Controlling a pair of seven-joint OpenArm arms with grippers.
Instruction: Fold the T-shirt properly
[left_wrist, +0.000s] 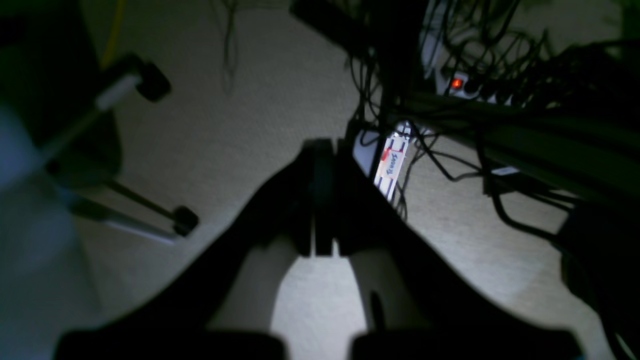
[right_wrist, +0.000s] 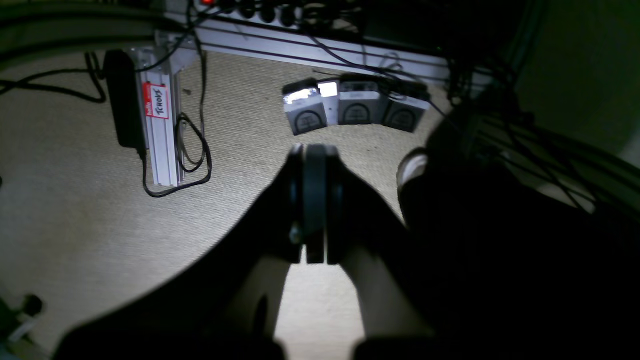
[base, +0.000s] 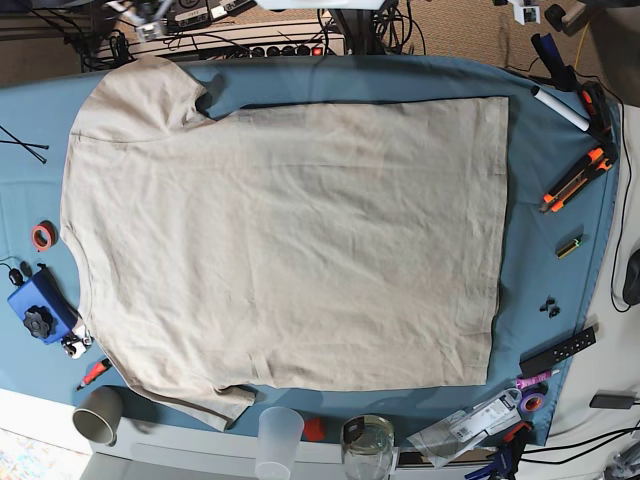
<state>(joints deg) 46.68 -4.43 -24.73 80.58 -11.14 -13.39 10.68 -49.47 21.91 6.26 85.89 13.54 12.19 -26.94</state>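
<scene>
The robot's right gripper should close on the middle of the T-shirt's sleeve (base: 116, 88) farthest from the clear cup, close to that sleeve's outer edge.
The beige T-shirt (base: 290, 240) lies spread flat on the teal table cloth (base: 540, 260) in the base view, sleeves at the left, hem at the right. The tips of both grippers show at the top edge in that view. In the left wrist view my left gripper (left_wrist: 322, 150) is shut with nothing between its fingers, hanging over carpeted floor. My right gripper (right_wrist: 315, 152) is likewise shut and holds nothing, also above the floor. Neither wrist view shows the T-shirt.
Around the shirt lie a blue box (base: 38, 308), red tape roll (base: 42, 236), paper cup (base: 98, 416), clear cup (base: 278, 440), glass jar (base: 367, 445) and orange clamps (base: 575, 180). On the floor are cables, a labelled aluminium post (right_wrist: 159, 130) and three grey pedals (right_wrist: 355, 107).
</scene>
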